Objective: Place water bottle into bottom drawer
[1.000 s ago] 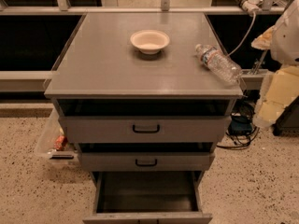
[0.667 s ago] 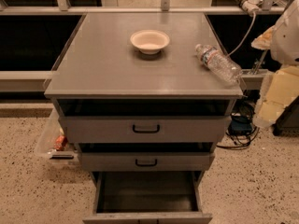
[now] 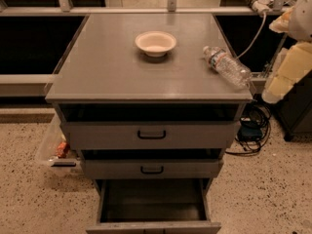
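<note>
My right gripper will grab the middle (image 3: 228, 66) of the water bottle, between its white cap and bottom end.
The water bottle (image 3: 227, 66) lies on its side on the cabinet top (image 3: 107, 72), near the right edge, with its white cap pointing to the back left. The bottom drawer (image 3: 152, 202) is pulled open and shows a dark, bare interior. Only cream and white links of my arm (image 3: 288, 71) show at the right edge of the camera view, to the right of the bottle and apart from it. The gripper itself is out of view.
A white bowl (image 3: 155, 43) stands on the cabinet top behind the middle. The two upper drawers (image 3: 151, 134) with black handles stand slightly out. A clear bin (image 3: 54, 147) sits on the floor at the left. Cables (image 3: 251, 130) lie on the floor at the right.
</note>
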You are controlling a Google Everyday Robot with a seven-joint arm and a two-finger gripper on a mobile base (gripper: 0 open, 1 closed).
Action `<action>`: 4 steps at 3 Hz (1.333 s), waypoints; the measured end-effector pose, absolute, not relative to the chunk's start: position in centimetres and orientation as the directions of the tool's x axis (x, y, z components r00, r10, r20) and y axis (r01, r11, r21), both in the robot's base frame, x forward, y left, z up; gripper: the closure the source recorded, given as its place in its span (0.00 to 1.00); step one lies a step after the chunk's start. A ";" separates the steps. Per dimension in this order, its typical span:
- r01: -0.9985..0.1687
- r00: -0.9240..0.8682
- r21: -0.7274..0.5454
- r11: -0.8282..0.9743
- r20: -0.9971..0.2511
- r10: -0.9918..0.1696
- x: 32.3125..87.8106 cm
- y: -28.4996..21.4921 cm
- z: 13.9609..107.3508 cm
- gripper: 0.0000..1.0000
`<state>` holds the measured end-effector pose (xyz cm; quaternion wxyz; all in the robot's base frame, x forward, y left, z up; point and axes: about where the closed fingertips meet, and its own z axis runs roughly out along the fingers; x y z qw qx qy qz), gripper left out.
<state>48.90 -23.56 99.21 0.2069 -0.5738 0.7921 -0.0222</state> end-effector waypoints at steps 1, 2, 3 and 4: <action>-0.880 -0.295 -0.249 0.404 -0.379 -0.877 54.5 -23.7 99.1 0.00; -0.878 -0.295 -0.252 0.406 -0.381 -0.876 54.6 -23.7 99.1 0.00; -0.862 -0.335 -0.245 0.445 -0.383 -0.861 57.2 -24.6 98.5 0.00; -0.853 -0.370 -0.222 0.472 -0.379 -0.848 60.5 -25.2 97.1 0.00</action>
